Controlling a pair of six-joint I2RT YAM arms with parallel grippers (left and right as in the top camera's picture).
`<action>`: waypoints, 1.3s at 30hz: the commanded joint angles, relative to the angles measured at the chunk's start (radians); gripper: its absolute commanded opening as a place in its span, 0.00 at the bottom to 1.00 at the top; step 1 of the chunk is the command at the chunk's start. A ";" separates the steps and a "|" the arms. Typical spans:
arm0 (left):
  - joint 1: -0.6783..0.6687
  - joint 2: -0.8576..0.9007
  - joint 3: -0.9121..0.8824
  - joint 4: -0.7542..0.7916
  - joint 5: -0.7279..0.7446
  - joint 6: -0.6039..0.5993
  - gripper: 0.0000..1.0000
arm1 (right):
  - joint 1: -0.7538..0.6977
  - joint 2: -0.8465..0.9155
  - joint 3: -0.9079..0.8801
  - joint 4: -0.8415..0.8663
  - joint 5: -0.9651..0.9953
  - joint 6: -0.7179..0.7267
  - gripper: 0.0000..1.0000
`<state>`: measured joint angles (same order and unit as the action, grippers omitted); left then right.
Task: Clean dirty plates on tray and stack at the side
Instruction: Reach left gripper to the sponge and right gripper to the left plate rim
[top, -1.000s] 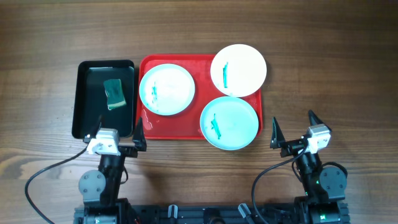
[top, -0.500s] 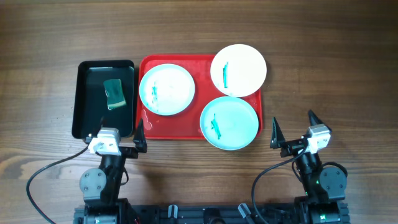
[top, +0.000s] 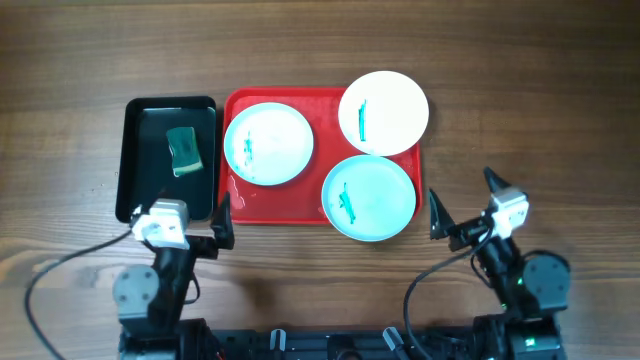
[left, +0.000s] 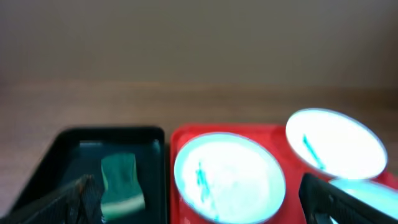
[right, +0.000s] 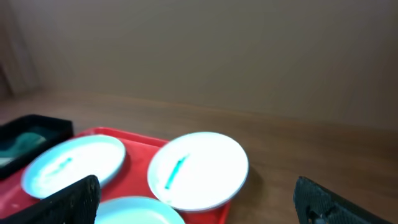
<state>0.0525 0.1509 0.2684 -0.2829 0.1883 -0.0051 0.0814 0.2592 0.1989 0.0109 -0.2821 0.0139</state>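
Note:
I should next move my left gripper to the middle of the green sponge (top: 184, 151) (left: 120, 183) in the black tray and close it there, because the plates need cleaning.
On the red tray (top: 280, 205) lie three plates, each with a teal smear. A turquoise plate (top: 268, 144) sits at its left. The white plate (top: 383, 112) overhangs the far right corner, and another turquoise plate (top: 368, 197) overhangs the near right edge. My left gripper (top: 190, 212) hovers open at the tray's near left corner, facing the left plate (left: 227, 177) and holding nothing. Just right of the tray's near right corner, my right gripper (top: 460, 188) stands open and empty, with the white plate (right: 198, 169) ahead of it.
A black tray (top: 135, 160) lies left of the red one, almost touching it, with a green sponge (top: 183, 150) inside. The sponge (left: 121, 180) shows ahead of my left finger in the left wrist view. Bare wooden table surrounds both trays.
Both arms have shifted a little. The left gripper has edged left and the right gripper has edged left toward the tray. Plates and sponge have not moved.

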 joint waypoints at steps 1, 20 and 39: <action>-0.004 0.179 0.235 -0.112 0.001 0.002 1.00 | -0.003 0.223 0.223 -0.071 -0.084 0.023 1.00; -0.004 1.214 1.135 -0.809 0.084 -0.085 1.00 | 0.012 1.091 1.006 -0.639 -0.316 0.171 1.00; 0.089 1.348 1.140 -0.785 -0.198 -0.295 0.90 | 0.390 1.770 1.430 -0.608 -0.050 0.332 0.58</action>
<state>0.1371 1.4429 1.3891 -1.0763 0.0452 -0.2798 0.4412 1.9167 1.5707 -0.6037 -0.3794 0.3367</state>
